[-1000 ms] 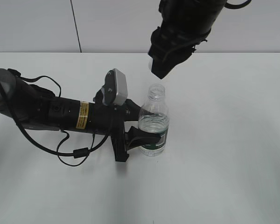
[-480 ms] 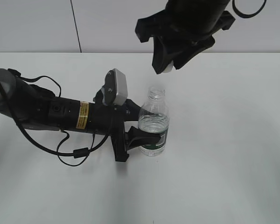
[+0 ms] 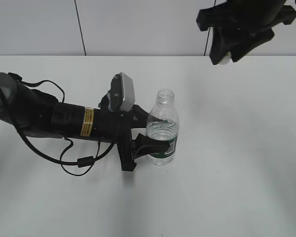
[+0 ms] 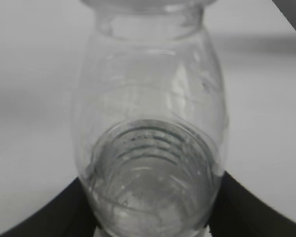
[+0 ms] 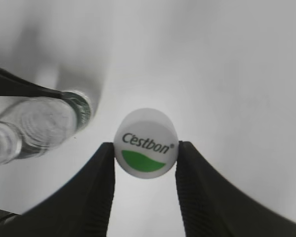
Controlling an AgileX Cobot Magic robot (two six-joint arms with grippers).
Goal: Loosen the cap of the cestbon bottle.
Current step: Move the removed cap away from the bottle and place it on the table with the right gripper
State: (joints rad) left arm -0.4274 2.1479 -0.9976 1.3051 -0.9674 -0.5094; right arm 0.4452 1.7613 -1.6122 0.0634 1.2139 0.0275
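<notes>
The white cap, now held high away from the bottle, will be let go by my right gripper on the bare table (image 3: 239, 150) next to the cestbon bottle, across from my left gripper.
The cestbon bottle (image 3: 163, 129) stands upright on the white table, its neck open and capless, with a dark green label low on its body. My left gripper (image 3: 149, 147) is shut on the bottle's lower body; in the left wrist view the bottle (image 4: 150, 143) fills the frame between the jaws. My right gripper (image 3: 226, 58) is high at the upper right, away from the bottle, shut on the white cap (image 5: 146, 143), whose top shows "Cestbon" and a green leaf shape. The bottle (image 5: 37, 121) shows at the left of the right wrist view.
The white table (image 3: 237, 163) spreads to the right and front of the bottle. My left arm (image 3: 54, 118) and its cables lie across the table's left side. A pale wall (image 3: 39, 24) stands behind the table.
My right gripper has moved up and to the right with the cap, from just above the bottle's neck to the upper right. The left gripper and bottle have not moved.
</notes>
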